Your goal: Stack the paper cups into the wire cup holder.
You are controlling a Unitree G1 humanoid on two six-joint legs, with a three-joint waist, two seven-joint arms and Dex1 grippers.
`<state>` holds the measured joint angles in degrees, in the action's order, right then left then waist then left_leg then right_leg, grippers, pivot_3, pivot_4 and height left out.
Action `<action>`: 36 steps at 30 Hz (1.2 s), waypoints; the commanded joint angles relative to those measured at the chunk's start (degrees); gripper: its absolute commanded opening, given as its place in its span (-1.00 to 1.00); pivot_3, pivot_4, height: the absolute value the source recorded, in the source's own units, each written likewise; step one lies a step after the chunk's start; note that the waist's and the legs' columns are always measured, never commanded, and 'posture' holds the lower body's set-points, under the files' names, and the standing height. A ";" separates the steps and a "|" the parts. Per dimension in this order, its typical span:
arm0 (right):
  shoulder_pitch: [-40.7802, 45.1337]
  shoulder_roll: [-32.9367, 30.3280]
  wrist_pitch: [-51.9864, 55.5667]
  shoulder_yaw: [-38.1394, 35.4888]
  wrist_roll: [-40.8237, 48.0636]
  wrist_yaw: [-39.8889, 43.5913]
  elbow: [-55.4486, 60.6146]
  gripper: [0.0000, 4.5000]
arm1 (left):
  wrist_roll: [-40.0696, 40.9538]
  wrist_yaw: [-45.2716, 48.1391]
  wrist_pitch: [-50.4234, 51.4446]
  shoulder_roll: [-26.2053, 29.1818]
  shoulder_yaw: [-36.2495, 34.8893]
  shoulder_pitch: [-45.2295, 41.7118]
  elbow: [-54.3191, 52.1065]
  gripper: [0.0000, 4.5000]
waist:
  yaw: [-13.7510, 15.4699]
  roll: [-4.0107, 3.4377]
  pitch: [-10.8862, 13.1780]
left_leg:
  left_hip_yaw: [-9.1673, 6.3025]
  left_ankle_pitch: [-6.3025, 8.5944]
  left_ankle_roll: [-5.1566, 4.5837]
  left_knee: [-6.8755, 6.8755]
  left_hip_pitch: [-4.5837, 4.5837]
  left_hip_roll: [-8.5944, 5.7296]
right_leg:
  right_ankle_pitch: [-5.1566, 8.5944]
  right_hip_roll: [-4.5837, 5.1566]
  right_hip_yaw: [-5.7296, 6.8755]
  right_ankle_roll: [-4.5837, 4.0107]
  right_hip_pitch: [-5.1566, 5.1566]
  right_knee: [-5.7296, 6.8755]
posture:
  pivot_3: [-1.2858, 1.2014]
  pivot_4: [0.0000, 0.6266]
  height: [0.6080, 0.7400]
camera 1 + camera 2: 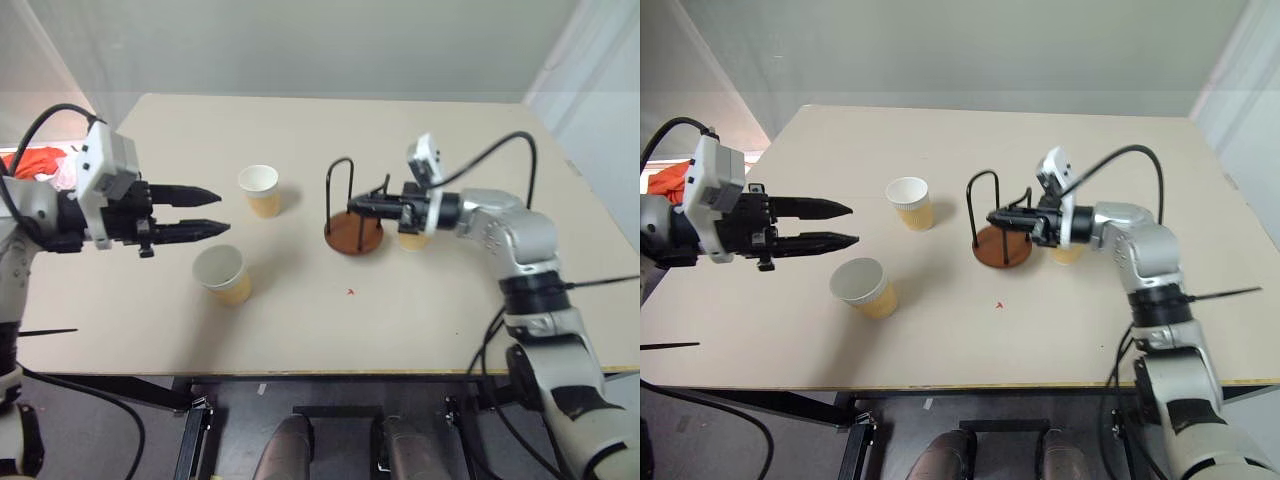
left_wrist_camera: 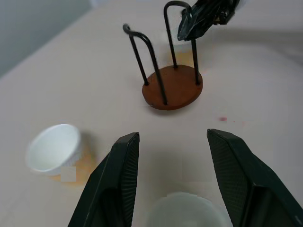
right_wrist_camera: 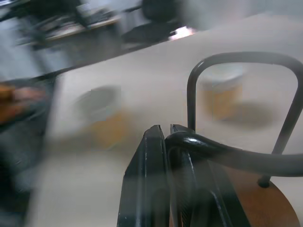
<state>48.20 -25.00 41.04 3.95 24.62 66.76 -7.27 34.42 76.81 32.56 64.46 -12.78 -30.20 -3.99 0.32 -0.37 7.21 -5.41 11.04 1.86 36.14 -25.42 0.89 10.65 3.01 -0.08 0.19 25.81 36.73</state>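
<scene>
I should next move my left gripper to the paper cup closest to the table's front edge and close it on the cup's near-side rim (image 1: pixel 209 287) (image 2: pixel 225 216).
The wire cup holder (image 1: pixel 353 235) stands mid-table on a reddish-brown disc with dark wire loops. My right gripper (image 1: pixel 354 206) reaches in from the right, shut on the top of the nearer wire loop (image 3: pixel 222 153). One paper cup (image 1: pixel 261 190) stands upright left of the holder. A second cup (image 1: pixel 223 274) sits nearer the front edge. A third cup (image 1: pixel 414 240) is partly hidden behind my right gripper. My left gripper (image 1: pixel 222 211) hovers open to the left of the first two cups, pointing toward the holder with nothing between its fingers (image 2: pixel 120 179).
The beige table (image 1: pixel 330 330) has its front edge below the cups, with open table between. A red-orange cloth (image 1: pixel 35 160) lies beyond the table's left edge. A small red mark (image 1: pixel 350 292) sits on the table in front of the holder. A black cable (image 1: pixel 510 150) arcs above my right wrist.
</scene>
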 commanded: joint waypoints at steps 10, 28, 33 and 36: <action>-9.31 -4.29 -12.59 7.30 0.12 9.20 12.01 -0.99 | 6.53 10.46 3.06 3.90 0.05 2.26 -5.06 0.10 | -0.53 0.04 -0.03 | -0.02 -0.39 0.01 -0.02 0.51 0.19 | 0.07 -0.12 -0.09 0.13 -0.33 0.24 | 0.03 -0.52 1.00; -3.63 -9.75 -16.62 12.10 -4.75 19.47 0.78 0.26 | 5.79 6.89 2.18 1.89 0.46 1.29 -4.84 0.10 | -0.13 0.06 -0.03 | -0.04 -0.22 0.01 -0.04 0.40 0.19 | 0.06 -0.15 -0.09 -0.24 -0.24 0.16 | 0.03 -0.52 1.00; -2.03 -20.37 -24.73 10.28 -9.63 23.43 -0.81 0.98 | 5.54 5.72 1.84 0.95 0.77 -0.39 -4.15 0.10 | 0.22 0.07 -0.04 | -0.04 -0.21 -0.03 -0.03 0.33 0.15 | 0.06 -0.10 -0.09 -0.24 -0.27 0.11 | 0.03 -0.52 1.00; 1.89 -24.07 -29.26 8.72 -12.59 22.45 -4.32 0.98 | 5.88 4.58 1.73 -0.46 0.71 -2.45 -3.39 0.10 | 0.09 0.06 -0.04 | -0.04 -0.20 -0.03 -0.03 0.38 0.15 | 0.06 -0.10 -0.10 -0.24 -0.27 0.14 | 0.03 -0.52 1.00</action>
<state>47.47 -47.53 14.64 15.78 13.29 89.41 -11.05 40.02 82.05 35.04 63.99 -11.29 -31.11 -7.22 0.41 -0.31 7.18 -5.44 10.82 1.83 36.11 -25.01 1.05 10.70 2.91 -0.18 -0.05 25.54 36.88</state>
